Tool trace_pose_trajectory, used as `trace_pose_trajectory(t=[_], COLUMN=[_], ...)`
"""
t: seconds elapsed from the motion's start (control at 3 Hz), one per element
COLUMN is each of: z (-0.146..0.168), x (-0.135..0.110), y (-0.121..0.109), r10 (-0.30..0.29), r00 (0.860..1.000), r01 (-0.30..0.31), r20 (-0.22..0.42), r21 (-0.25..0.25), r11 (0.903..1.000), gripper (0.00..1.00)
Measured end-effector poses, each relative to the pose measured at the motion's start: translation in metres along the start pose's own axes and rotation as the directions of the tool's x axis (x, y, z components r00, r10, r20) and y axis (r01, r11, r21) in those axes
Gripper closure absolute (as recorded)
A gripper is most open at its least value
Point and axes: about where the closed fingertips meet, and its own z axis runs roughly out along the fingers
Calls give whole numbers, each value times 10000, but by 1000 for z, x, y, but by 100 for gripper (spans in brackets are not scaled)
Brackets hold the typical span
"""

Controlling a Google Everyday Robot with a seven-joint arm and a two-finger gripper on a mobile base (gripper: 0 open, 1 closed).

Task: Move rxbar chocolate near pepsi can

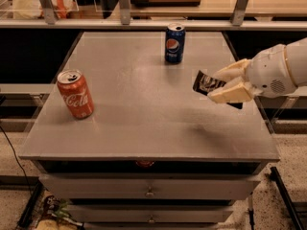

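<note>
The rxbar chocolate, now lifted clear of the tabletop, will be released by my gripper just beside the pepsi can [190, 66], on the side of the pepsi can that faces away from the Coca-Cola can.
The rxbar chocolate [207, 84] is a dark flat bar with pale lettering, held between the cream fingers [230, 94] of my gripper [225, 83] above the right side of the table. The gripper is shut on the bar and the bar is lifted clear of the tabletop, its left end sticking out. The pepsi can [174, 43], dark blue with a round logo and silver top, stands upright at the back middle of the table, up and to the left of the bar.
A red Coca-Cola can [75, 93] stands upright on the left side of the grey table [139, 104]. A shelf with clear dividers and a wooden board runs behind the table. Drawers sit below the table's front edge.
</note>
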Motion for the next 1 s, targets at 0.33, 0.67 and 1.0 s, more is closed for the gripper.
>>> trace_pose_trajectory(t=[0.33, 0.67, 1.0], z=[-2, -2, 16], x=[-3, -4, -7], y=[-2, -1, -23], r10=[-52, -94, -268], r00=[10000, 9999, 9993], r01=[52, 96, 270], r20=[30, -103, -248], r21=[50, 149, 104], r11=[10000, 9998, 9996], gripper=[100, 100, 100])
